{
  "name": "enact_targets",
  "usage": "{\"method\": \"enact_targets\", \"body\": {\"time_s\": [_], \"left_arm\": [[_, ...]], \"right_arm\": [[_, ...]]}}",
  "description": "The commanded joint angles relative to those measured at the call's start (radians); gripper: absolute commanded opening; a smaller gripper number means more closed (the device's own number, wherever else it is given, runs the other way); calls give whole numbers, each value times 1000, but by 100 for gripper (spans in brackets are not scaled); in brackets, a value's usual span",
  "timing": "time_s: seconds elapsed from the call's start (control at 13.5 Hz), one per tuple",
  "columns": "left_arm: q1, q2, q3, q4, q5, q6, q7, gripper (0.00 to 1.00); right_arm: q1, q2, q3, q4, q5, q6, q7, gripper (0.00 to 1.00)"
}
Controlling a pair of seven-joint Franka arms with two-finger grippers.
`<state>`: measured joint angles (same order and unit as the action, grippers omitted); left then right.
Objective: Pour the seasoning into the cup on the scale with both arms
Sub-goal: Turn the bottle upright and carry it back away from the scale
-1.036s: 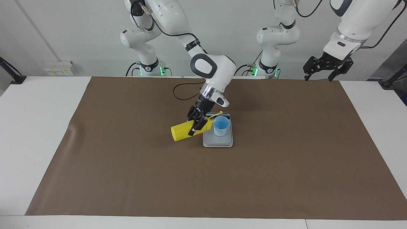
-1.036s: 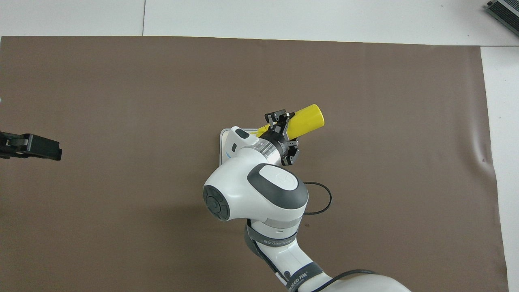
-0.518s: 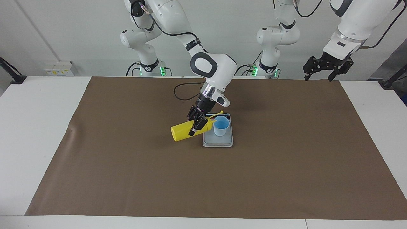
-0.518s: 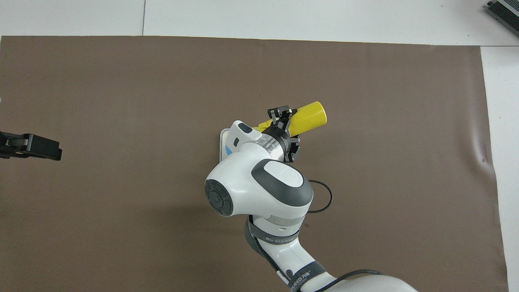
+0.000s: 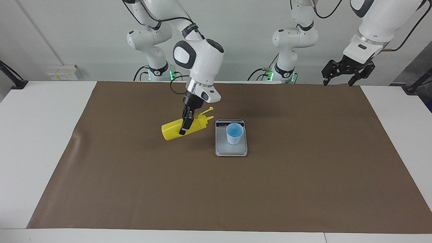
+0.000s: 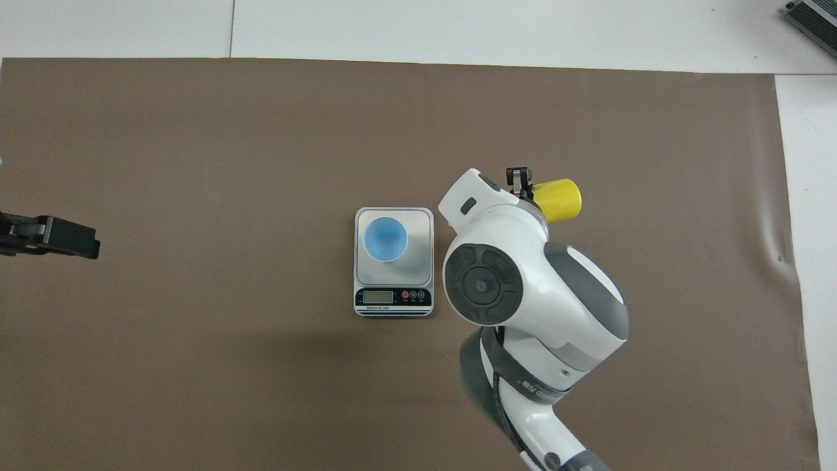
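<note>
My right gripper has the seasoning bottle. Next, I put it down on the mat, level with the cup, on my right gripper's side of the scale [image 6: 575, 250].
My right gripper [image 5: 186, 125] is shut on the yellow seasoning bottle [image 5: 173, 131]. It holds the bottle tilted almost flat over the mat, beside the scale toward the right arm's end. The nozzle points toward the scale and the tethered cap [image 5: 210, 109] sticks up. In the overhead view the right arm hides all of the bottle but its base [image 6: 557, 199]. The light-blue cup [image 5: 234, 133] [image 6: 384, 239] stands upright on the silver-grey scale [image 5: 222, 151] [image 6: 418, 229]. My left gripper [image 5: 338, 81] [image 6: 65, 239] waits open and raised over the left arm's end of the table.
A brown mat [image 5: 303, 175] covers most of the white table [image 5: 40, 135]. A black cable loop [image 5: 173, 90] hangs by the right arm, over the mat edge nearest the robots. The scale's display strip [image 6: 392, 297] faces the robots.
My right gripper has carried the bottle away from the cup toward the right arm's end and turned its wrist. The nozzle is no longer over the cup. The left arm has not moved.
</note>
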<state>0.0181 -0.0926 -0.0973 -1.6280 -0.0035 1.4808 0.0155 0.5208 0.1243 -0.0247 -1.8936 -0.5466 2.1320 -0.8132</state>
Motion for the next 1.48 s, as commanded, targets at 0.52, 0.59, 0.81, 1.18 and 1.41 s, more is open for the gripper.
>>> {"method": "enact_targets", "body": {"time_s": [0.52,0.59,0.81,1.18,1.41], "left_arm": [[-1,-12,1,-12,20,-8,-5,100],[-1,-13,1,-12,20,-8,-5,100],[-1,-13,1,-12,20,-8,-5,100],[-1,-12,1,-12,20,-8,-5,100],[-1,-13,1,-12,20,-8,-5,100]], "right_arm": [[-343,-67,6,-149,910,198,-746,0],[-379,-69,8,-163,1021,194,-843,0],[-470,-68,6,-237,1303,154,-1113,0],[-553,-37,6,-260,1468,33,-1250,0],[-568,-23,6,-272,1508,11,-1262,0]]}}
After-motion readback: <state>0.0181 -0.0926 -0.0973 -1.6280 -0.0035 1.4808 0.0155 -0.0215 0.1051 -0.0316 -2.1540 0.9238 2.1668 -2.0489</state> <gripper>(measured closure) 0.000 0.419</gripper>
